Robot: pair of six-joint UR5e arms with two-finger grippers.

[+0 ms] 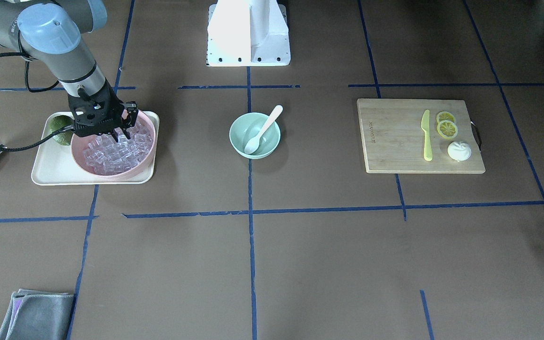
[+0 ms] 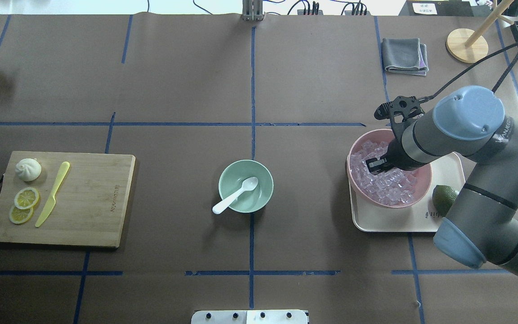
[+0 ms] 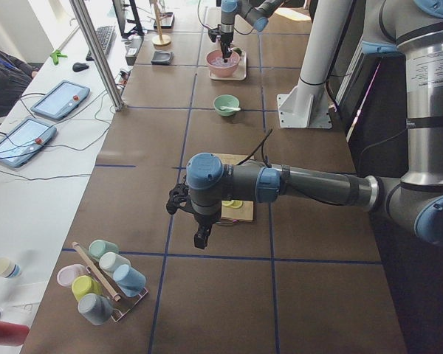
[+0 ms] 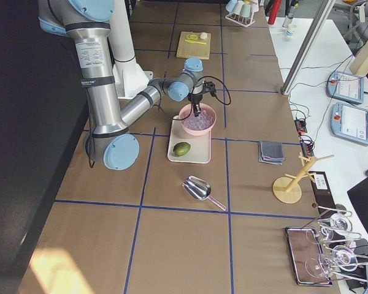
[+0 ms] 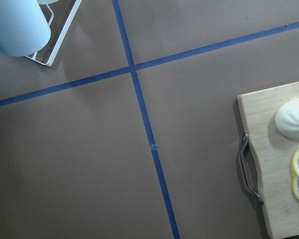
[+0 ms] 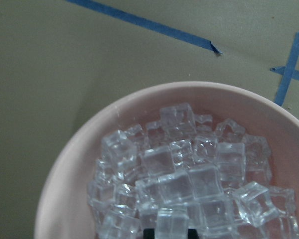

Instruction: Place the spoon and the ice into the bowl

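Next, I release the ice cube from my right gripper over the white spoon's scoop inside the mint-green bowl (image 1: 253, 144).
The white spoon (image 1: 262, 130) lies in the mint-green bowl (image 1: 272, 141) at the table's middle, scoop down and handle over the rim; both also show in the overhead view, spoon (image 2: 236, 195) and bowl (image 2: 263, 180). Several clear ice cubes (image 1: 111, 153) fill the pink bowl (image 1: 111, 175). My right gripper (image 1: 122, 134) is lowered into this ice (image 2: 391, 189). In the right wrist view its tips sit close together around one ice cube (image 6: 172, 221). My left gripper (image 3: 201, 237) hangs over bare table beside the cutting board; I cannot tell whether it is open or shut.
The pink bowl stands on a cream tray (image 1: 45, 172) beside a green avocado (image 1: 59, 130). A cutting board (image 1: 395, 141) holds a yellow-green knife (image 1: 426, 137), lemon slices and a bun. A grey cloth (image 1: 36, 314), a metal scoop (image 4: 199, 188) and a cup rack (image 3: 100, 284) lie farther off.
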